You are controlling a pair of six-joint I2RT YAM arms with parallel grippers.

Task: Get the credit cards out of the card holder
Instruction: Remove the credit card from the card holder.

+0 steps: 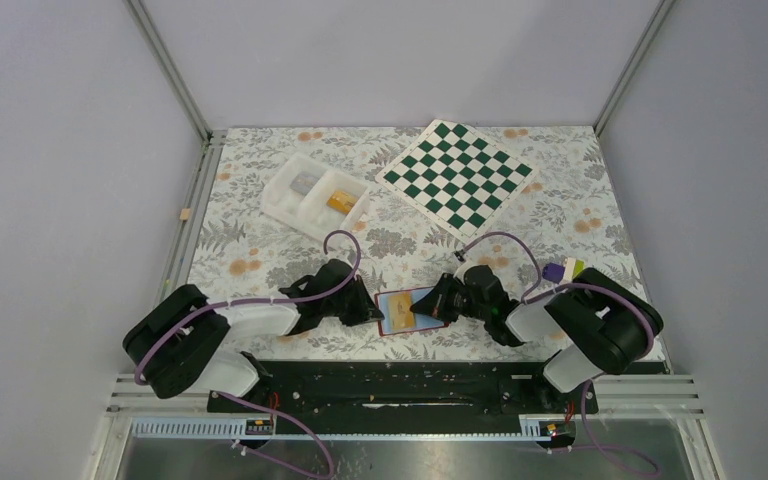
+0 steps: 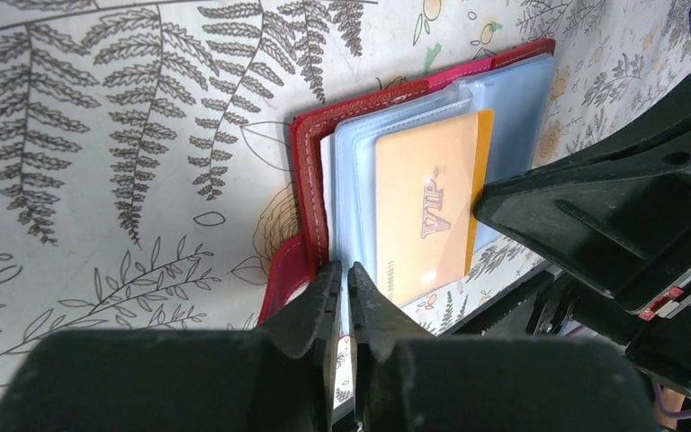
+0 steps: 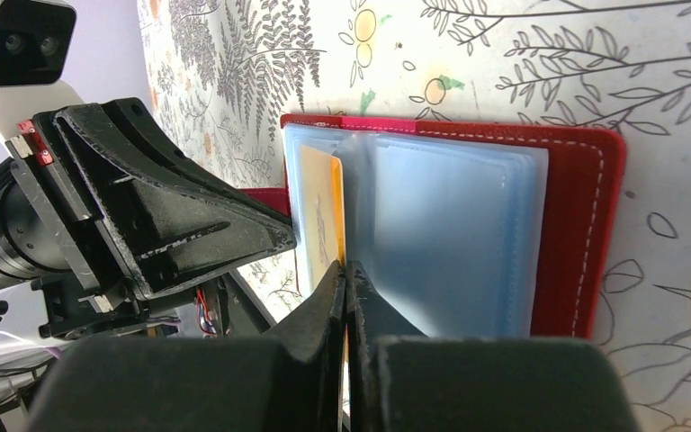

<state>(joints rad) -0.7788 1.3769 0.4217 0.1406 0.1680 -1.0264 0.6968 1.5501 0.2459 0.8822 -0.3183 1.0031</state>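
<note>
The robot's right fingers pinch only the credit card's edge while the card's front sits in the sleeve, so next the right gripper opens and grips further over the card point(image 2: 459, 209) before pulling.
The card holder point(image 1: 392, 322) lies open between my two grippers near the table's front edge, red outside with pale blue sleeves point(image 3: 454, 234) inside. My left gripper point(image 2: 344, 270) is shut on the sleeves' near edge, next to the red cover point(image 2: 310, 180). An orange-yellow credit card point(image 2: 427, 207) marked VIP sticks partly out of a sleeve. My right gripper point(image 3: 345, 268) is shut on this card's point(image 3: 322, 216) edge. In the top view the left gripper point(image 1: 365, 310) sits at the holder's left and the right gripper point(image 1: 440, 305) at its right.
A white two-compartment tray point(image 1: 282, 205) with small items stands at the back left. A green and white chessboard point(image 1: 457, 172) lies at the back right. A small purple and yellow object point(image 1: 560, 270) sits by the right arm.
</note>
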